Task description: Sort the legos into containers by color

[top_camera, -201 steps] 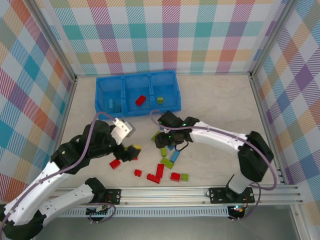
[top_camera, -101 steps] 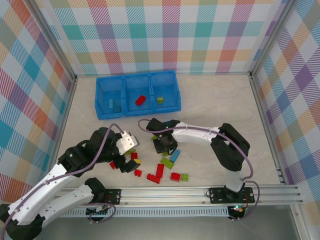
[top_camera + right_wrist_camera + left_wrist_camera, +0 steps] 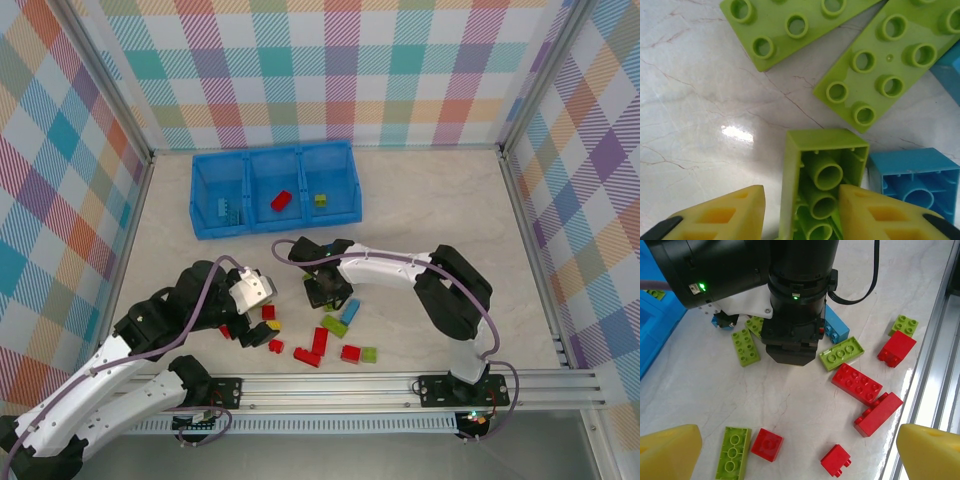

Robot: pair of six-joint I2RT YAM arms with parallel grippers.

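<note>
One finger of the robot's right gripper overlaps the hollow bottom side of the lime brick, so that gripper should next close on the near side [image 3: 791,187] of the brick without opening wider, then carry it to the blue container.
The blue bin [image 3: 352,185] stands at the back, with blue legos [image 3: 230,210] in its left compartment, a red one [image 3: 281,200] in the middle and a lime one [image 3: 320,199] on the right. Loose red, lime and blue legos lie around [image 3: 334,325] near the front. My right gripper [image 3: 802,210] is down among them, open, its yellow fingers [image 3: 720,215] straddling a lime brick [image 3: 822,175] that lies upside down; the right finger touches it. My left gripper [image 3: 799,440] hovers open over two small red bricks [image 3: 766,444] and a lime brick [image 3: 733,452].
The right arm's black wrist [image 3: 795,315] crowds the pile just beyond my left fingers. A metal rail [image 3: 400,385] runs along the near edge, close to the red bricks [image 3: 319,342]. Checkered walls enclose the table on three sides.
The right arm folded inward and its gripper dropped onto the pile. The left gripper came down and toward the front, over the small red bricks.
</note>
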